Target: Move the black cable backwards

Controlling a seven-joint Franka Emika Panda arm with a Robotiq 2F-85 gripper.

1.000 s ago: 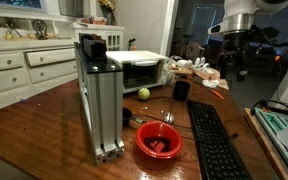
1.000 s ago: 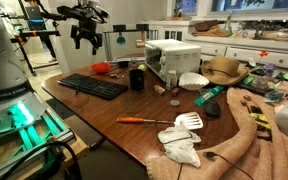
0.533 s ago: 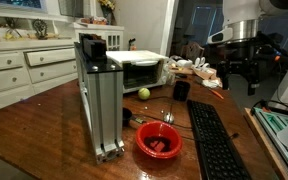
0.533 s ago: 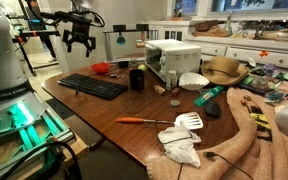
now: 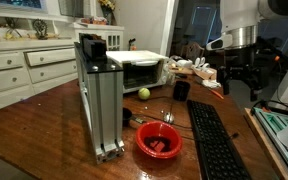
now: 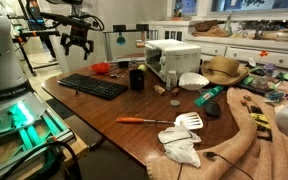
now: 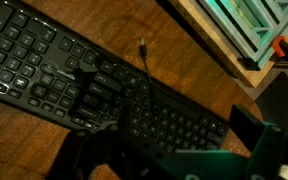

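Observation:
The robot's gripper should close on the black cable where it crosses the keyboard's edge (image 5: 197, 132) beside the red bowl, at the opposite end from the cable's plug.
The black cable (image 7: 145, 65) shows in the wrist view as a thin cord lying across the black keyboard (image 7: 54, 70), with its plug end on the wooden table just beyond the keys. I can make the cable out in the exterior views. My gripper (image 5: 237, 78) hangs open and empty high above the keyboard (image 5: 214, 140), well clear of the cable. It also shows in an exterior view (image 6: 77, 44) above the keyboard (image 6: 92, 86). In the wrist view its dark fingers (image 7: 169, 150) frame the bottom of the picture.
A red bowl (image 5: 159, 140), a black mug (image 5: 181, 90), a green ball (image 5: 143, 93), a toaster oven (image 5: 139, 70) and a tall metal frame (image 5: 99, 100) stand beside the keyboard. A white spatula (image 6: 189, 122) with an orange handle lies further along the table.
My gripper has come down a little over the keyboard and stayed open. Nothing on the table has moved.

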